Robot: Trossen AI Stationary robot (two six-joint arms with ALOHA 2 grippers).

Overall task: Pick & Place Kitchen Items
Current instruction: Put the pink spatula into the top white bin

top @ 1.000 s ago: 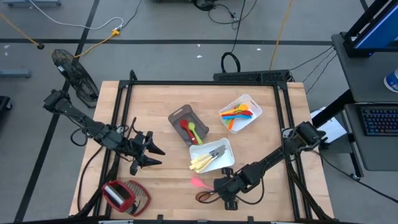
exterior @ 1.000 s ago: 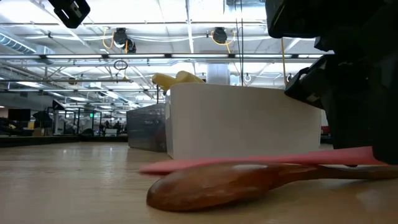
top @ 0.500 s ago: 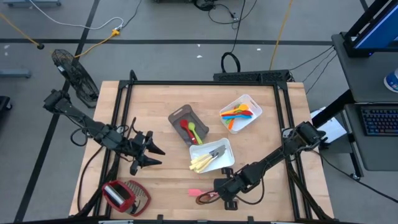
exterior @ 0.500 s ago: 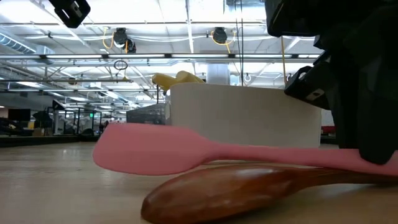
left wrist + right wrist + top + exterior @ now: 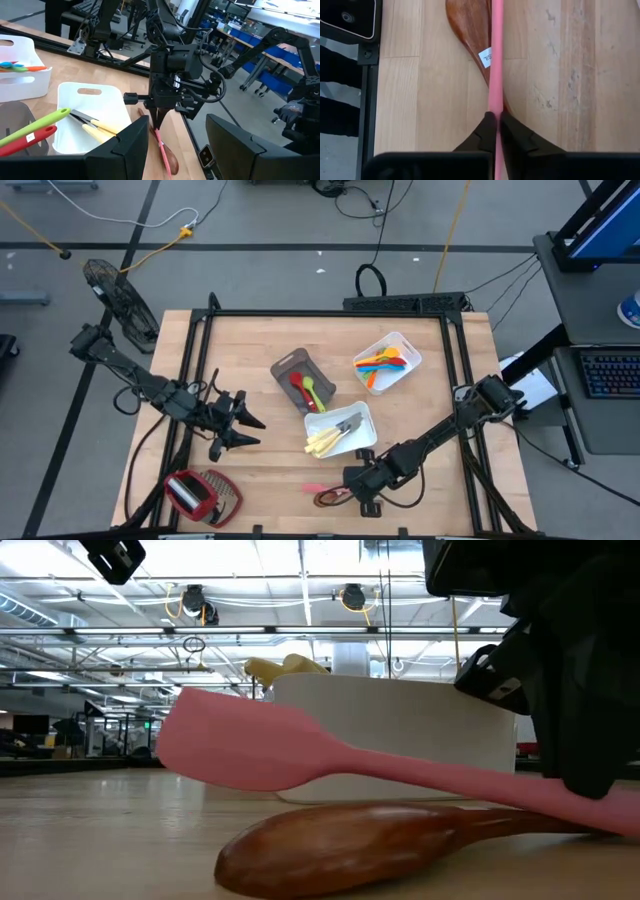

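Observation:
I will use my right gripper to lay the pink spatula flat, as its blade is on edge, then grip its handle (image 5: pixel 495 97) across the width before carrying it away.
A pink spatula (image 5: pixel 230 745) sticks out toward the table's left from my right gripper (image 5: pixel 495 122), which is shut on its handle near the table's front edge (image 5: pixel 345 485). Right under the spatula a brown wooden spoon (image 5: pixel 350 845) lies flat on the table, also seen in the right wrist view (image 5: pixel 467 30). My left gripper (image 5: pixel 250 432) hangs open above the table's left side and touches nothing. More kitchen items lie in a white tray (image 5: pixel 340 430), a second white tray (image 5: pixel 388 362) and a grey bin (image 5: pixel 302 380). My right gripper pinches the pink spatula's thin handle (image 5: pixel 495 107) between its two fingertips (image 5: pixel 485 131). The fingers point steeply down and run across the handle. The spatula is tilted: its blade (image 5: pixel 225 740) is raised clear, over the wooden spoon's bowl.
A red-and-wire-mesh gadget (image 5: pixel 200 495) lies at the near left corner. A black frame (image 5: pixel 200 340) runs along the table's edges. The nearest white tray (image 5: pixel 400 735) stands just behind the spatula. Bare wood shows between my left gripper and the trays.
My right gripper has shut on the pink spatula's handle without moving off. The spatula has swung from slanting toward the far left to lying over the wooden spoon, and its blade end has risen off the table. The spoon has shifted slightly.

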